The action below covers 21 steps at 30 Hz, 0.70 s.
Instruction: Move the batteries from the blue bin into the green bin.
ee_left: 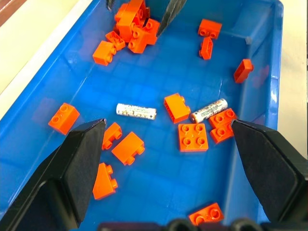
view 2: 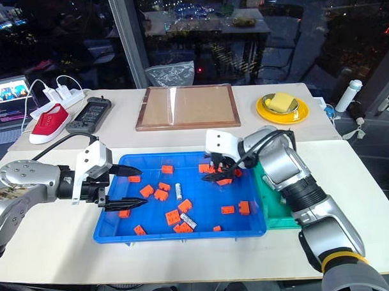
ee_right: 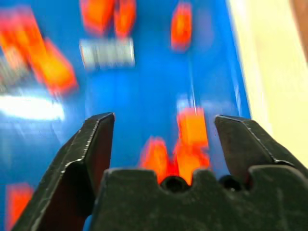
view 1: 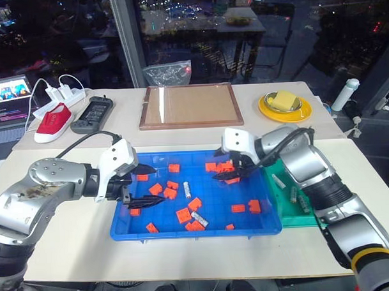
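The body of the front battery (view 1: 199,219) (ee_right: 10,72), the one among the orange blocks near the blue bin's front side, will be gripped by my right gripper as it closes.
The blue bin (view 1: 121,228) lies in the middle of the table with several orange blocks (view 1: 183,215) scattered in it. Two batteries lie among them, one near the centre (view 1: 187,186) and one toward the front (view 1: 199,217); the left wrist view shows both (ee_left: 136,111) (ee_left: 209,110). The green bin (view 1: 285,212) touches the blue bin's right side and holds three batteries (view 1: 293,194). My left gripper (view 1: 148,184) hovers open over the blue bin's left part. My right gripper (view 1: 226,170) hangs open and empty over the bin's back right, above orange blocks (ee_right: 191,127).
A wooden-framed brown board (view 1: 186,105) lies behind the blue bin. A yellow plate (view 1: 284,106) and a white bottle (view 1: 343,94) stand at the back right. A red shoe (view 1: 53,122), a black device (view 1: 91,114) and a laptop (view 1: 7,94) are at the back left.
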### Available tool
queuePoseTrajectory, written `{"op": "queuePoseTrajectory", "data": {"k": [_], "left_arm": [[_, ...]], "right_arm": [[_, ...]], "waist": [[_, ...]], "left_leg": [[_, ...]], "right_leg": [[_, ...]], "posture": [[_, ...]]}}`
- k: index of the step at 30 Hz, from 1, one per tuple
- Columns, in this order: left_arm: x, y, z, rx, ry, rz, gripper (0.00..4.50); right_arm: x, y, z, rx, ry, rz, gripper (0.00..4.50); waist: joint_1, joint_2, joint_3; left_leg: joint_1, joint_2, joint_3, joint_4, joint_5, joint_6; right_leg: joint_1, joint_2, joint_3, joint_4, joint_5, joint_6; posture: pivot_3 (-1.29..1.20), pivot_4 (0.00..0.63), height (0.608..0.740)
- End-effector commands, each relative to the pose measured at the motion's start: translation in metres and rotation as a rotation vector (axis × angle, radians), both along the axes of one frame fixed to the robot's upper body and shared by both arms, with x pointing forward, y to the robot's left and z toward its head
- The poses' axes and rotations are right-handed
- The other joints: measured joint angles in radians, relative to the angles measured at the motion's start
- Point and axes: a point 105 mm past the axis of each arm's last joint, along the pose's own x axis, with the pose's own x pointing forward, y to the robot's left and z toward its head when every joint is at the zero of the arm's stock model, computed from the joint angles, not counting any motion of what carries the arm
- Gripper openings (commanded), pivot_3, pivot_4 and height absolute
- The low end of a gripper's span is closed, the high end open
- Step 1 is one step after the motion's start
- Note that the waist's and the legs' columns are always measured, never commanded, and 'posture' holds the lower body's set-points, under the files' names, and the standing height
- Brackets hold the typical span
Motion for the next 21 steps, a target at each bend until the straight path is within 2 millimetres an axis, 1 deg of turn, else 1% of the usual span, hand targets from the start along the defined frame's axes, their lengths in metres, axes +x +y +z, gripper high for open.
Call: {"op": "queuePoseTrajectory", "data": {"k": [1, 2, 4, 11, 13, 17, 21], "left_arm": [[-0.002, -0.002, 0.006, 0.007, -0.041, -0.019, 4.5], [-0.002, -0.003, 0.005, 0.007, -0.041, -0.021, 4.5], [-0.002, -0.005, 0.006, 0.003, -0.042, -0.027, 4.5], [-0.002, -0.006, 0.007, -0.006, -0.045, -0.03, 4.5], [-0.002, -0.006, 0.008, -0.007, -0.047, -0.032, 4.5], [-0.003, -0.007, 0.007, -0.006, -0.047, -0.031, 4.5], [-0.004, -0.006, 0.007, -0.005, -0.045, -0.029, 4.5]], "right_arm": [[-0.035, 0.008, -0.003, 0.01, 0.18, 0.056, 3.69], [-0.044, 0.011, -0.007, 0.003, 0.214, 0.085, 3.69], [-0.053, 0.013, -0.02, -0.037, 0.231, 0.101, 3.69], [-0.058, 0.01, -0.06, -0.175, 0.278, 0.078, 3.69], [-0.057, 0.011, -0.063, -0.182, 0.292, 0.067, 3.69], [-0.042, 0.015, -0.071, -0.183, 0.271, 0.007, 3.69], [-0.042, 0.018, -0.073, -0.171, 0.301, -0.011, 3.69]], "waist": [[0.005, 0.0, 0.0], [0.007, 0.0, 0.0], [0.007, 0.0, 0.0], [-0.001, 0.0, 0.0], [-0.001, 0.0, 0.0], [-0.001, 0.0, 0.0], [0.001, 0.0, 0.0]], "left_leg": [[0.0, 0.0, 0.0, 0.0, 0.0, 0.0], [0.0, 0.0, 0.0, 0.0, 0.0, 0.0], [-0.001, 0.0, 0.0, 0.001, 0.0, 0.0], [0.0, 0.0, 0.0, 0.0, 0.0, 0.0], [0.0, 0.0, 0.0, 0.0, 0.0, 0.0], [0.0, 0.0, 0.0, 0.0, 0.0, 0.0], [0.0, 0.0, 0.0, 0.0, 0.0, 0.0]], "right_leg": [[0.0, 0.0, 0.0, 0.0, 0.0, 0.0], [0.001, 0.0, 0.0, -0.001, 0.0, 0.0], [0.001, 0.0, 0.0, -0.001, 0.0, 0.0], [0.0, 0.0, 0.0, -0.002, 0.0, 0.0], [0.0, 0.0, 0.0, -0.002, 0.0, 0.0], [0.0, 0.0, 0.0, -0.002, 0.0, 0.0], [0.0, 0.0, 0.0, -0.002, 0.0, 0.0]], "posture": [[0.0, 0.15, 0.74], [0.0, 0.15, 0.74], [0.0, 0.15, 0.74], [0.0, 0.15, 0.74], [0.0, 0.15, 0.74], [0.0, 0.15, 0.74], [0.0, 0.15, 0.74]]}}
